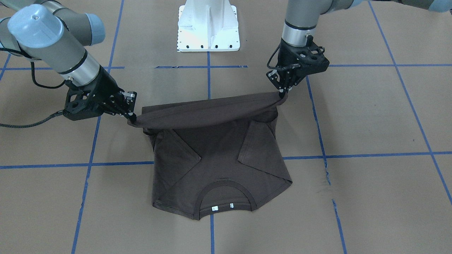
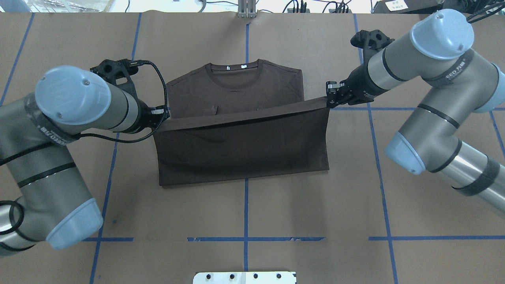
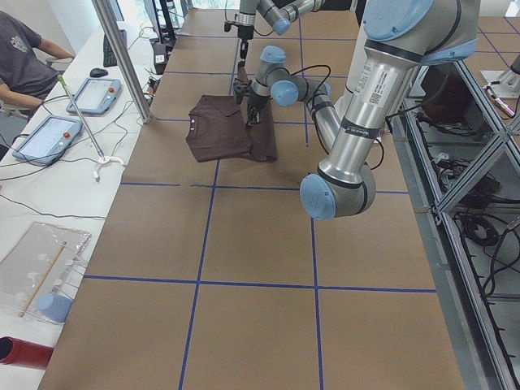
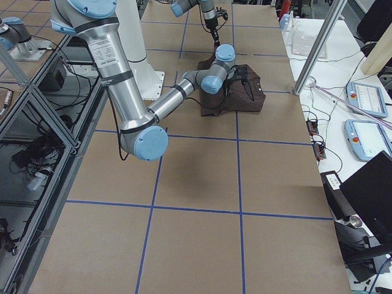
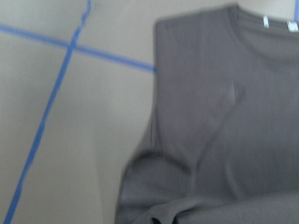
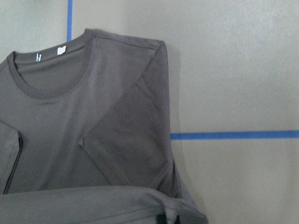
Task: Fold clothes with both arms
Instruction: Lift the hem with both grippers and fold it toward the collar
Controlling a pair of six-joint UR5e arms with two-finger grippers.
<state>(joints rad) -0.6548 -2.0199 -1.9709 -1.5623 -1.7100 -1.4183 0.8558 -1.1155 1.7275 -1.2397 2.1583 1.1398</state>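
The robot's left gripper needs to release the T-shirt's hem corner, now lifted off the table, just above the outer tip of the T-shirt's near shoulder [image 1: 295,177] [image 5: 151,30], next to the collar.
The dark brown T-shirt [image 1: 212,158] lies flat on the brown table with its collar [image 2: 232,75] away from the robot and both sleeves folded in. Its bottom hem [image 2: 244,116] is lifted off the table and stretched taut between the two grippers. My left gripper [image 2: 165,115] is shut on the hem's left corner; in the front-facing view it [image 1: 282,93] is on the right. My right gripper [image 2: 329,100] is shut on the other corner [image 1: 131,119]. The wrist views look down on the shirt [image 5: 224,116] [image 6: 93,126] with the folded-in sleeves.
The white pedestal base [image 1: 208,28] stands at the robot's side of the table. Blue tape lines [image 2: 245,205] cross the brown surface. A metal pole [image 3: 122,57], tablets [image 3: 49,138] and a seated person are beyond the edge opposite the robot's base.
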